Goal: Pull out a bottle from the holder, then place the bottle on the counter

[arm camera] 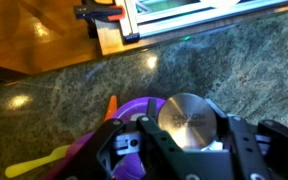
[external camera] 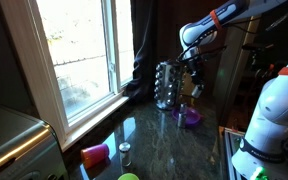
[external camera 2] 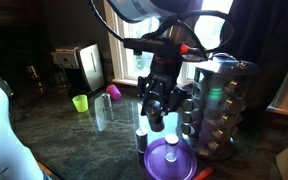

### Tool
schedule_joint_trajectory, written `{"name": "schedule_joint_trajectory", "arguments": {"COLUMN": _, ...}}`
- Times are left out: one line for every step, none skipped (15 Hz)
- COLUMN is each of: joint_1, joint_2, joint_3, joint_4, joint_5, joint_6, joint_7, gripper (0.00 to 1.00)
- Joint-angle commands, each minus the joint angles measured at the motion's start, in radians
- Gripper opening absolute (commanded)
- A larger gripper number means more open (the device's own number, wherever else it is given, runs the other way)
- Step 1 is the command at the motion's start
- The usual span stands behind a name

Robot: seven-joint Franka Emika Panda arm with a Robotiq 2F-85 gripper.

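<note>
Next, I release the small clear bottle on the open counter (external camera: 183,139) in front of the small standing jar. The bottle is now held just beside the holder.
In the wrist view my gripper (arm camera: 189,140) is shut on the bottle (arm camera: 187,120). The bottle's round silvery cap faces the camera between the black fingers. In both exterior views the gripper (external camera: 193,86) (external camera 2: 156,108) hangs above the dark glossy counter (external camera: 174,145) (external camera 2: 69,135), just beside the holder (external camera: 166,85) (external camera 2: 220,105). The holder is an upright silvery rack ringed with small glass jars. The glass body of the held bottle shows below the fingers.
A purple plate (external camera 2: 169,160) (external camera: 191,117) (arm camera: 134,108) lies on the counter under the gripper. Another small jar (external camera 2: 141,137) stands beside it. A pink cup (external camera: 95,154) lies on its side farther off, where a green cup (external camera 2: 80,102) and a small capped jar (external camera 2: 103,115) stand. The window sill (external camera: 94,110) borders the counter.
</note>
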Motion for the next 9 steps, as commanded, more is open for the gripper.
{"name": "schedule_joint_trajectory", "arguments": {"joint_1": 0.018, "joint_2": 0.037, "joint_3": -0.001, "joint_4": 0.012, "joint_5": 0.028, "joint_6": -0.105, "joint_7": 0.05, "gripper": 0.24}}
{"name": "schedule_joint_trajectory", "arguments": {"joint_1": 0.018, "joint_2": 0.017, "joint_3": -0.008, "joint_4": 0.001, "joint_5": 0.005, "joint_6": -0.06, "joint_7": 0.021, "gripper": 0.49}}
{"name": "schedule_joint_trajectory", "arguments": {"joint_1": 0.019, "joint_2": 0.025, "joint_3": -0.008, "joint_4": 0.001, "joint_5": 0.009, "joint_6": -0.071, "joint_7": 0.029, "gripper": 0.49}}
{"name": "schedule_joint_trajectory", "arguments": {"joint_1": 0.02, "joint_2": 0.031, "joint_3": -0.007, "joint_4": 0.001, "joint_5": 0.01, "joint_6": -0.072, "joint_7": 0.034, "gripper": 0.49}}
{"name": "schedule_joint_trajectory", "arguments": {"joint_1": 0.02, "joint_2": 0.035, "joint_3": -0.007, "joint_4": 0.002, "joint_5": 0.01, "joint_6": -0.072, "joint_7": 0.037, "gripper": 0.49}}
{"name": "schedule_joint_trajectory", "arguments": {"joint_1": 0.02, "joint_2": 0.036, "joint_3": -0.007, "joint_4": 0.002, "joint_5": 0.01, "joint_6": -0.072, "joint_7": 0.038, "gripper": 0.24}}
{"name": "schedule_joint_trajectory", "arguments": {"joint_1": 0.026, "joint_2": 0.033, "joint_3": -0.004, "joint_4": -0.015, "joint_5": 0.02, "joint_6": -0.097, "joint_7": 0.028, "gripper": 0.24}}
{"name": "schedule_joint_trajectory", "arguments": {"joint_1": 0.037, "joint_2": 0.028, "joint_3": 0.005, "joint_4": -0.039, "joint_5": 0.026, "joint_6": -0.116, "joint_7": 0.017, "gripper": 0.24}}
{"name": "schedule_joint_trajectory", "arguments": {"joint_1": 0.052, "joint_2": 0.021, "joint_3": 0.018, "joint_4": -0.07, "joint_5": 0.027, "joint_6": -0.13, "joint_7": 0.012, "gripper": 0.24}}
